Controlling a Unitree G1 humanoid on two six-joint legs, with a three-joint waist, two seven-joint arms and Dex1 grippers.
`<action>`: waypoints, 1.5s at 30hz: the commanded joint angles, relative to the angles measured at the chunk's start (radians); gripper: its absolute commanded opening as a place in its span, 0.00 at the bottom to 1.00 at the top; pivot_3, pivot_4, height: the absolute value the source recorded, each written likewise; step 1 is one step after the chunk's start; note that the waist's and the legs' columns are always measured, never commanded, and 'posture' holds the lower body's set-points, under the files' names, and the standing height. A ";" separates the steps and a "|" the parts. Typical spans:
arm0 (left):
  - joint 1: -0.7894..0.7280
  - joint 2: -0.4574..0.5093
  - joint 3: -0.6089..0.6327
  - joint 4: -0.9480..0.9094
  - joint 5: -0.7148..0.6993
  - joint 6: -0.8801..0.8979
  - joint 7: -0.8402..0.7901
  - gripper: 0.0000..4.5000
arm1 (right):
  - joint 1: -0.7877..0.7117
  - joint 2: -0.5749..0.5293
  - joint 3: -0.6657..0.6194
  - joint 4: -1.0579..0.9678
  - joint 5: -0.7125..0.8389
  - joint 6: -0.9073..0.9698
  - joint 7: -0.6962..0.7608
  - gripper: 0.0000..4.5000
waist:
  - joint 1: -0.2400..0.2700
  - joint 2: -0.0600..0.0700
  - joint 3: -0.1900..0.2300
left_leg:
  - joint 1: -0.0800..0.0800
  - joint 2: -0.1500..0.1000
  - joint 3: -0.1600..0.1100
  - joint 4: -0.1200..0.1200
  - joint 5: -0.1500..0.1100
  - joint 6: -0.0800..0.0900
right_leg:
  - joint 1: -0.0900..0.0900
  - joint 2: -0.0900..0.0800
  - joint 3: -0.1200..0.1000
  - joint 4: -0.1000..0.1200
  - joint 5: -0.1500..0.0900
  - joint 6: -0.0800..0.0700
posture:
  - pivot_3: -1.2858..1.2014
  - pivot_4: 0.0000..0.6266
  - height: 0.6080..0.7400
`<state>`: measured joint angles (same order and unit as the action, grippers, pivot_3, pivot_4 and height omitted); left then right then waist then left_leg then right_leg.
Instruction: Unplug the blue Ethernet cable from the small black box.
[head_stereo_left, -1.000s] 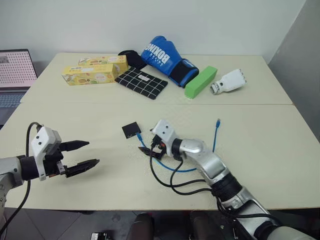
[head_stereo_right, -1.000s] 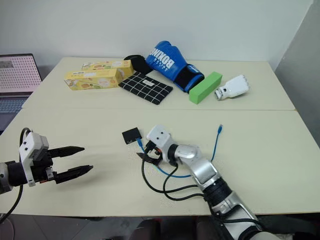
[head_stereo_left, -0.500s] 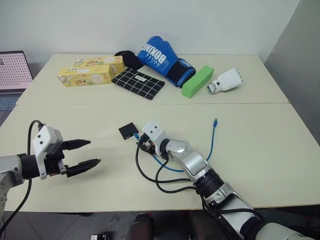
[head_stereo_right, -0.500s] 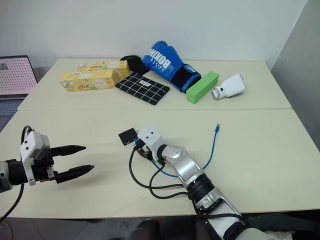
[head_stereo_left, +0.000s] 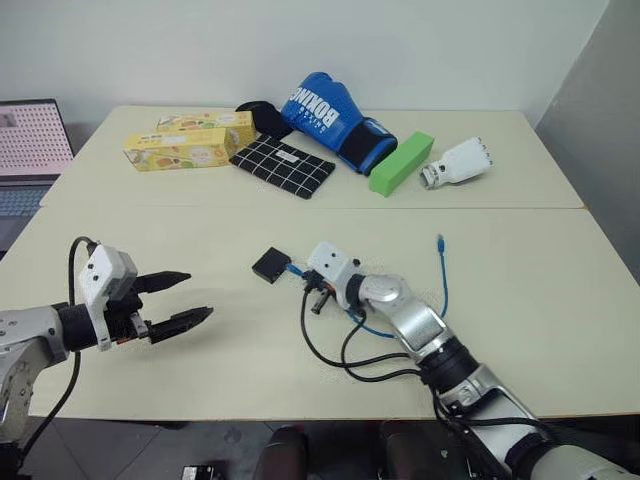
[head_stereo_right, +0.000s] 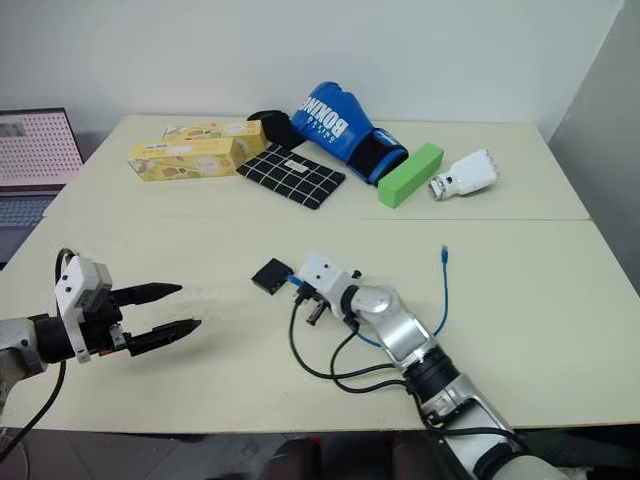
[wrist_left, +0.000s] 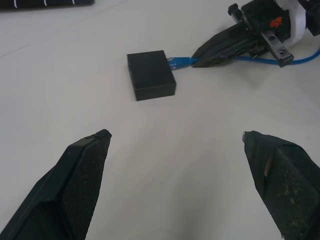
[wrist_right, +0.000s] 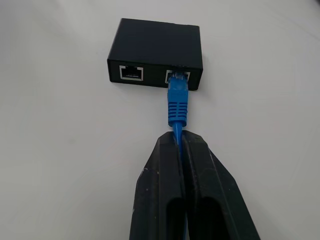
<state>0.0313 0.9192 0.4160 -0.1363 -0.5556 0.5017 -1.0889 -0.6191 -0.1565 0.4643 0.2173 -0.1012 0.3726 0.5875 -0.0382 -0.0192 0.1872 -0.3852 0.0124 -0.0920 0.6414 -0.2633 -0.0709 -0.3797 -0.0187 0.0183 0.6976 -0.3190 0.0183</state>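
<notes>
My right gripper will take the boot itself (wrist_right: 177, 113), as it is pinching the cable behind the plug's boot, while my left gripper stays open and empty.
The small black box (wrist_right: 155, 52) lies flat on the table's near half, with two ports facing my right gripper. The blue Ethernet cable (wrist_right: 177, 102) is plugged into one of these ports. My right gripper (wrist_right: 178, 140) is shut on the cable just behind the plug's boot, a short way from the box. The rest of the cable runs under my right arm, and its free end (head_stereo_left: 439, 242) lies on the table to the right. My left gripper (head_stereo_left: 199, 294) hovers open to the left of the box (wrist_left: 150, 75), apart from it, with nothing between its fingers.
Black arm cables (head_stereo_left: 340, 355) loop on the table beside my right forearm. Along the far side lie two yellow boxes (head_stereo_left: 185, 150), a black gridded pouch (head_stereo_left: 283, 167), a blue boxing glove (head_stereo_left: 325, 115), a green block (head_stereo_left: 400, 163) and a white object (head_stereo_left: 455, 163). A laptop (head_stereo_left: 30, 140) stands far left.
My right gripper's fingers, open a second ago, have shut on the blue cable just behind the plug. The left gripper stays open in about the same place.
</notes>
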 joint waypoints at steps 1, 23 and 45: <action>-0.023 -0.023 -0.029 -0.020 -0.041 0.071 0.030 1.00 | 0.017 -0.150 -0.001 -0.134 -0.018 -0.089 0.135 0.00 | 0.001 0.000 0.000 | 0.000 0.000 0.000 0.000 0.000 0.000 | 0.000 0.000 0.000 0.000 0.000 0.000 | 0.52 0.24 1.00; -0.022 -0.064 -0.165 -0.214 -0.124 0.163 0.026 1.00 | 0.065 -0.311 -0.132 -0.302 0.139 0.171 0.299 0.47 | -0.009 0.001 0.001 | -0.001 0.000 0.000 0.000 0.000 0.000 | 0.000 0.000 0.001 0.000 0.000 0.000 | 0.52 0.24 1.00; -0.084 -0.140 -0.170 -0.149 -0.138 0.218 0.135 1.00 | 0.028 -0.275 -0.091 -0.223 0.086 0.039 0.255 0.02 | -0.008 0.001 0.001 | -0.001 0.000 0.000 0.001 0.000 0.000 | 0.000 0.000 0.000 0.000 0.000 0.000 | 0.52 0.24 1.00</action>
<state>-0.0270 0.7890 0.2312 -0.2906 -0.6644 0.6986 -0.9765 -0.5891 -0.4285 0.3795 0.0576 -0.0178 0.4825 0.8296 -0.0466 -0.0186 0.1877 -0.3858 0.0123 -0.0928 0.6424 -0.2633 -0.0709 -0.3794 -0.0188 0.0182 0.6976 -0.3192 0.0181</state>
